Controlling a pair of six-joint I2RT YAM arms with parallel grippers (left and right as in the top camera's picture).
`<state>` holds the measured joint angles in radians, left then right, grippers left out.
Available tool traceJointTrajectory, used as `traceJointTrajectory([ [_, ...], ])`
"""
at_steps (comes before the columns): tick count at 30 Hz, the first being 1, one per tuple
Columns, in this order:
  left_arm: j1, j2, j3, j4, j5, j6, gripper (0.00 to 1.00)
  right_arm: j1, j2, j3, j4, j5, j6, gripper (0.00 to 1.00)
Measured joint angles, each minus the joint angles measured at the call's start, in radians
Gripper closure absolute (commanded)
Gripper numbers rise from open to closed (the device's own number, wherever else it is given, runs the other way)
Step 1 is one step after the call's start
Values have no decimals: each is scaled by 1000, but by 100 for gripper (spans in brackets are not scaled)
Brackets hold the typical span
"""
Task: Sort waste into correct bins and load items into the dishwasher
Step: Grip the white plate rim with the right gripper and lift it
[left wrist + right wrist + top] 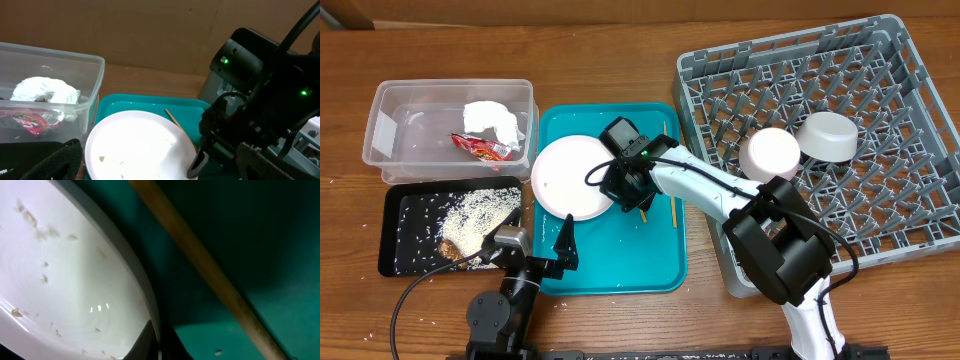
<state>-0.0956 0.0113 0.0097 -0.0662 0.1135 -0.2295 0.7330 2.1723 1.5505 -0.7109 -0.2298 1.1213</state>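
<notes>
My right gripper is going to set the plate down for me in the grey rack's back corner (pixel 745 93), close to the teal tray and behind the bowls.
The round white plate (pixel 572 177) lies on the teal tray (pixel 650 255). My right gripper (pixel 618 196) is shut on the plate's right rim; its fingertips (pixel 156 339) pinch the edge of the plate (pixel 65 280). A wooden chopstick (pixel 674 212) lies on the tray beside it (pixel 210 275). My left gripper (pixel 535 245) is open and empty at the tray's front left, facing the plate (pixel 137 147). The clear tub (pixel 390 125) holds the white napkin (pixel 492 122) and red wrapper (pixel 480 148). The black tray (pixel 405 250) holds rice (pixel 480 212). Two bowls (pixel 770 155) (pixel 828 135) sit in the grey rack (pixel 880 210).
The right arm (pixel 720 195) stretches from the front right across the tray's right side. The rack fills the right half of the table. The tub and black tray stand close to the teal tray's left edge.
</notes>
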Motion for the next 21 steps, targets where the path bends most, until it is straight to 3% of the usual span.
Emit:
traceJointTrajectory([
  [10, 0, 0, 0, 0, 0, 0, 0, -32, -128, -11, -111, 141, -153, 96],
  [17, 0, 0, 0, 0, 0, 0, 0, -33, -488, -12, -177, 618, -474, 96],
  [21, 0, 0, 0, 0, 0, 0, 0, -39, -557, -11, -180, 942, -645, 96],
])
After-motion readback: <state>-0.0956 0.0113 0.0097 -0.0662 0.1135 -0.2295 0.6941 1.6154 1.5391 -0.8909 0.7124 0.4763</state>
